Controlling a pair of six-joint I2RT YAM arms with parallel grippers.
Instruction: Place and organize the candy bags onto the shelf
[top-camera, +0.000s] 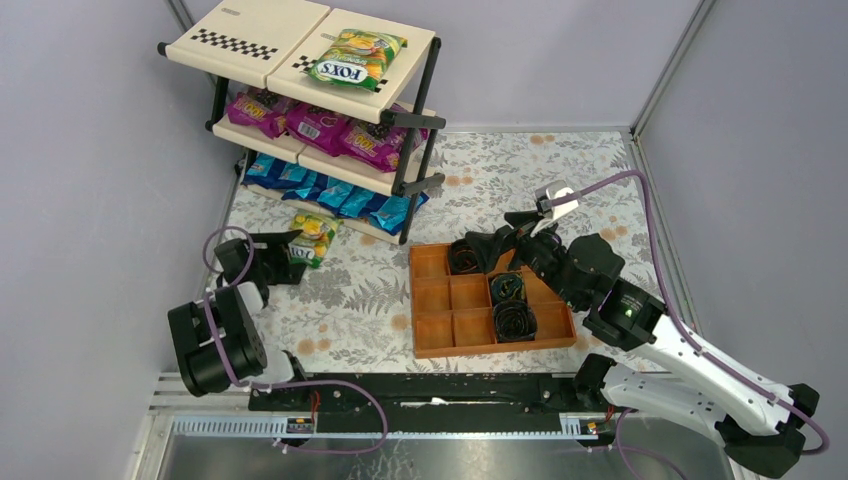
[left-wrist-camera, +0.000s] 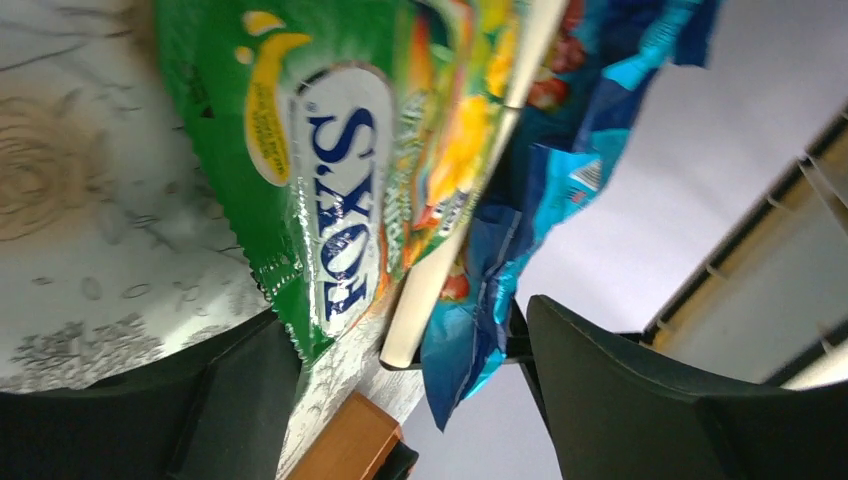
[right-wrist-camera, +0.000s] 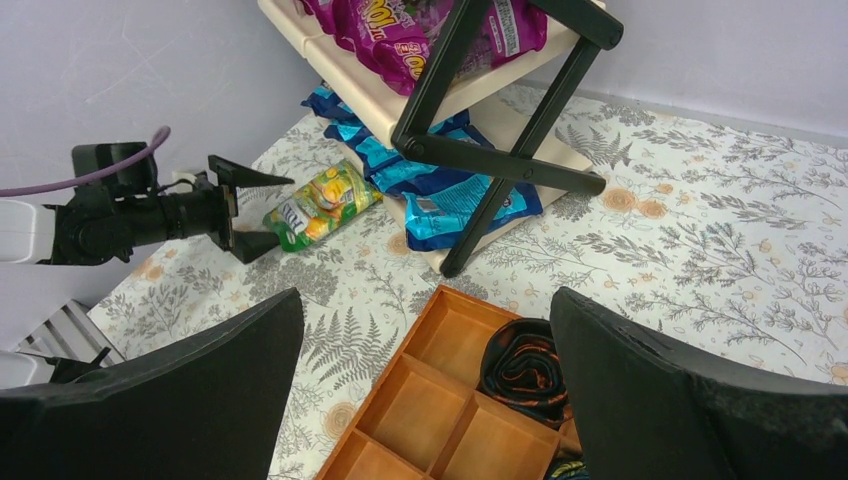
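My left fingertips reach only the FOX'S bag's near corner; next I move deeper, then close on the lettering's end (left-wrist-camera: 345, 298) before lifting.
The shelf (top-camera: 240, 30) stands at the back left. One green-yellow candy bag (top-camera: 356, 58) lies on its top tier, magenta bags (top-camera: 318, 122) fill the middle tier and blue bags (top-camera: 330, 192) the bottom one. Another green-yellow FOX'S bag (top-camera: 316, 238) (left-wrist-camera: 330, 180) (right-wrist-camera: 322, 205) lies on the table against the shelf's front edge (left-wrist-camera: 440, 270). My left gripper (top-camera: 296, 252) (left-wrist-camera: 405, 330) (right-wrist-camera: 240, 208) is open, its fingers either side of that bag's near end. My right gripper (top-camera: 480, 250) (right-wrist-camera: 425, 300) hangs open over the tray, holding nothing.
An orange-brown compartment tray (top-camera: 450, 300) (right-wrist-camera: 450, 400) sits right of centre with dark coiled rolls (top-camera: 513, 318) (right-wrist-camera: 525, 370) in its right compartments. Grey walls close in the left, back and right sides. The shelf's black posts (right-wrist-camera: 500, 190) stand between the tray and the bags.
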